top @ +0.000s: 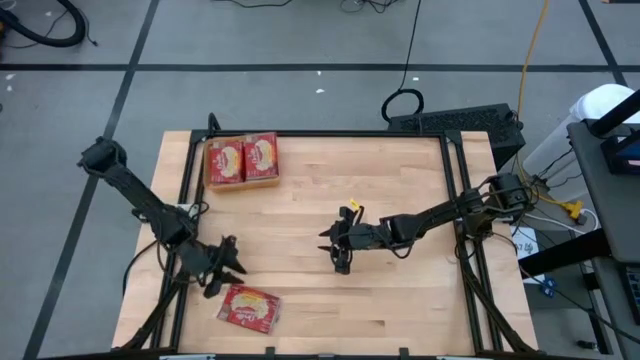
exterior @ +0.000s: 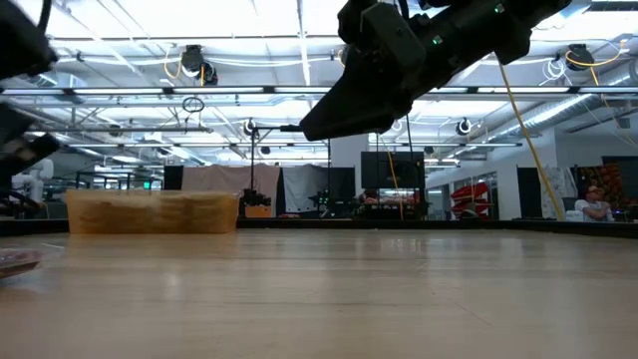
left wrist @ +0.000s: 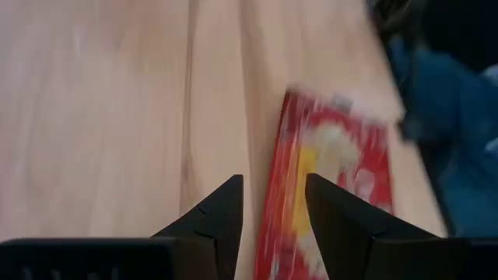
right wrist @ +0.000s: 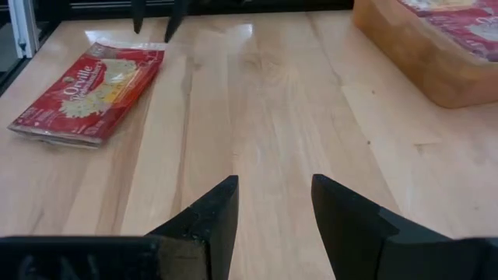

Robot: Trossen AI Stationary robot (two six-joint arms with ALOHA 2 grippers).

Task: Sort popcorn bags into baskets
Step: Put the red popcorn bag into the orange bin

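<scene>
The popcorn bag lies flat beside my left gripper, far from my right gripper, so next my left gripper lifts it by its corner (top: 234, 289) and hands it over.
One red popcorn bag (top: 249, 307) with a yellow-cream picture lies flat near the table's near-left edge; it also shows in the left wrist view (left wrist: 331, 187) and the right wrist view (right wrist: 89, 92). My left gripper (top: 222, 268) hovers open just above and beside it, touching nothing; its fingers (left wrist: 274, 210) frame the bag's edge. The orange bin (top: 242, 161) sits at the far-left corner with two red bags lying in it. My right gripper (top: 340, 250) hangs open over the table's middle (right wrist: 272, 204), raised off the wood.
Bare wooden tabletop (top: 400, 190) spreads between the bin and the right arm. A black frame rail (top: 455, 200) runs along the table's sides. In the low view the bin (exterior: 152, 211) stands at the far left, and the room lies beyond.
</scene>
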